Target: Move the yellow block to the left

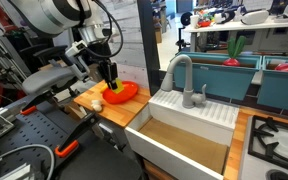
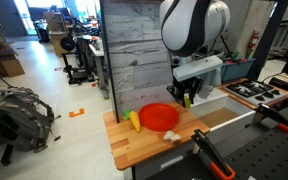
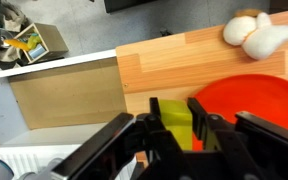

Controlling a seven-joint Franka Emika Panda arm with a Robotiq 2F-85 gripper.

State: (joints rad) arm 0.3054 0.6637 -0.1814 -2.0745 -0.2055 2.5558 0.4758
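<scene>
Next, I set the yellow block on the bare wood (image 1: 99,87) beside the red dish, away from the sink, with my gripper.
My gripper (image 3: 176,122) is shut on the yellow block (image 3: 176,128), a small bright yellow-green chunk held between the two fingertips. In the wrist view it hangs over the wooden counter (image 3: 174,60), at the edge of the red round dish (image 3: 252,100). In both exterior views the gripper (image 1: 110,73) (image 2: 187,98) hovers above the rim of the dish (image 1: 122,92) (image 2: 158,116), on the sink side. Only a small part of the block shows in exterior view 2, but much of it shows in exterior view 1.
A pale cream rounded lump (image 3: 254,33) (image 2: 171,135) lies on the counter by the dish. A long yellow item (image 2: 135,121) lies at the dish's other side. A white sink (image 1: 184,130) adjoins the counter, with a grey faucet (image 1: 184,75).
</scene>
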